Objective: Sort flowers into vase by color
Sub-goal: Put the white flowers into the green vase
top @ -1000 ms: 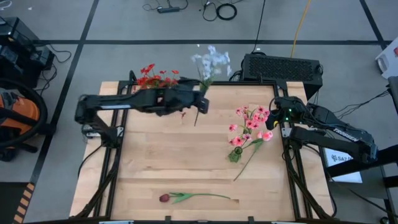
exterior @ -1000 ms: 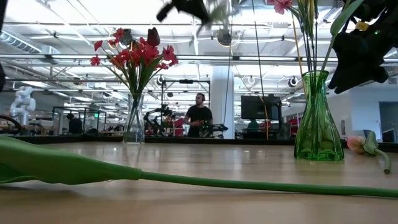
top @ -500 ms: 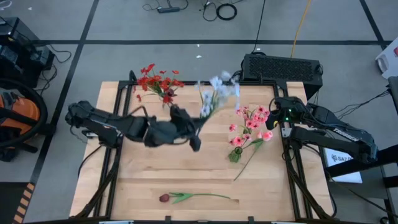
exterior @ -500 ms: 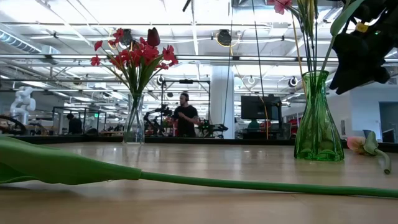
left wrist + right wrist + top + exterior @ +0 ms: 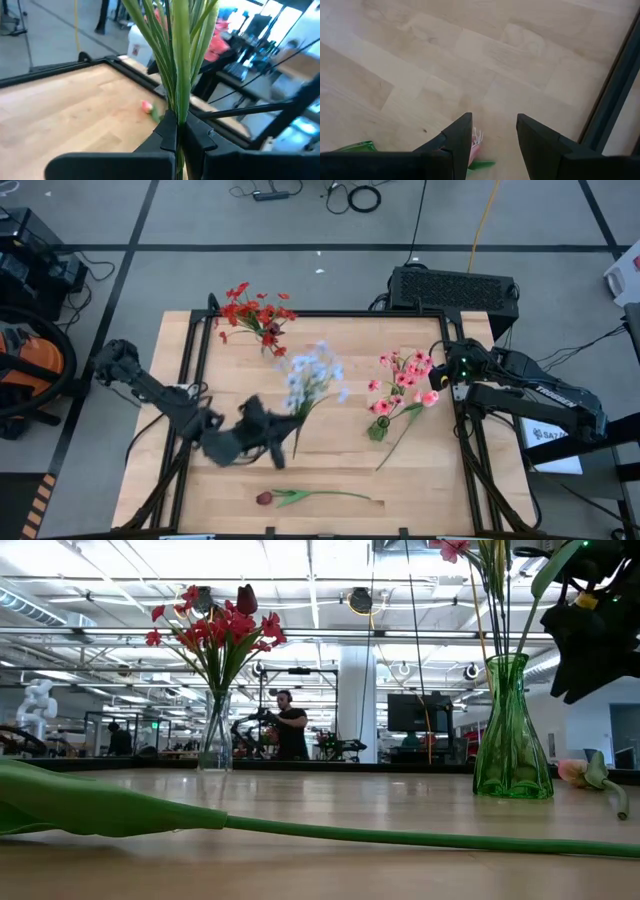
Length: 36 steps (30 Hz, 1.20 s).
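Note:
I will set the pale grey-blue flower bunch, now over the middle of the table, in the green vase [image 5: 379,427] beside the pink blossoms, left gripper.
My left gripper [image 5: 282,436] hangs over the middle of the table, nearer its near edge, shut on the pale grey-blue bunch [image 5: 310,375]. The bunch's green stems [image 5: 176,60] fill the left wrist view. Red clusters [image 5: 252,310] and a dark red tulip [image 5: 246,598] stand in a clear vase [image 5: 215,740] at the far left. Pink blossoms [image 5: 405,370] stand in a green vase [image 5: 511,730] on the right. Another dark red tulip [image 5: 265,498] lies on its side by the near edge. My right gripper [image 5: 493,135] is open above the table's right side, over a loose pink blossom [image 5: 475,149]. My left gripper pinches the bundle of green stems [image 5: 178,116] between its two fingers, which lie across the stems. The bunch is lifted clear of the table. Its flower heads point away from the gripper, toward the table's far right.
A black frame rail [image 5: 452,420] runs along the table's right side next to my right arm, and a black box [image 5: 455,288] sits beyond the far edge. Bare wood [image 5: 230,390] lies between the two vases. A person [image 5: 290,725] stands far off in the room.
My left gripper has swung from near the table's far edge toward the near edge and somewhat left, staying shut on the grey-blue bunch. The bunch has travelled with it, lifted clear, from beyond the far edge to over the table's middle.

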Each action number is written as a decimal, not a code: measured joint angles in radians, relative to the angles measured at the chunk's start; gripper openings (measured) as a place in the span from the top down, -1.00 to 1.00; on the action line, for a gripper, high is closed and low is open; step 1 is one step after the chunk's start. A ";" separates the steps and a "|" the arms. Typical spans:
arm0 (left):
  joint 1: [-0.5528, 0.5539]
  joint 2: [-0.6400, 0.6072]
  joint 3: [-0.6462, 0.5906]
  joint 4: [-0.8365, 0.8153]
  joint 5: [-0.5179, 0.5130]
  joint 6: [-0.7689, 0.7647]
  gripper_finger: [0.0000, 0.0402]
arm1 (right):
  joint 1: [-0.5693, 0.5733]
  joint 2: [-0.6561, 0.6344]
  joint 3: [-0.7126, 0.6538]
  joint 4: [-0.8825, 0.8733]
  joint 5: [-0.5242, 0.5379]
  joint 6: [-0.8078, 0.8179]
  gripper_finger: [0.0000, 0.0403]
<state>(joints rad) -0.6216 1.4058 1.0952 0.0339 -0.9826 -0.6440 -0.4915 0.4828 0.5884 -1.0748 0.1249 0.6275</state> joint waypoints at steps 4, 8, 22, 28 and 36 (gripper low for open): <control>-0.070 0.009 -0.113 0.343 -0.034 0.158 0.95 | 0.000 0.000 0.000 0.000 0.000 0.023 0.26; -0.051 0.074 -0.170 0.679 0.129 0.417 0.95 | 0.000 0.001 0.000 0.000 0.000 0.038 0.26; 0.184 0.423 0.031 1.016 0.696 0.914 0.95 | 0.000 0.002 0.000 0.001 -0.053 0.019 0.26; 0.286 0.572 0.155 1.058 0.807 0.915 0.95 | 0.000 0.002 0.001 0.001 -0.053 0.015 0.26; 0.383 0.663 0.261 1.058 0.881 0.915 0.95 | 0.000 0.002 0.001 0.000 -0.053 0.005 0.26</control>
<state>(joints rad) -0.2385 2.0688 1.3565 1.0918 -0.1011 0.2707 -0.4911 0.4847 0.5896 -1.0743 0.0719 0.6324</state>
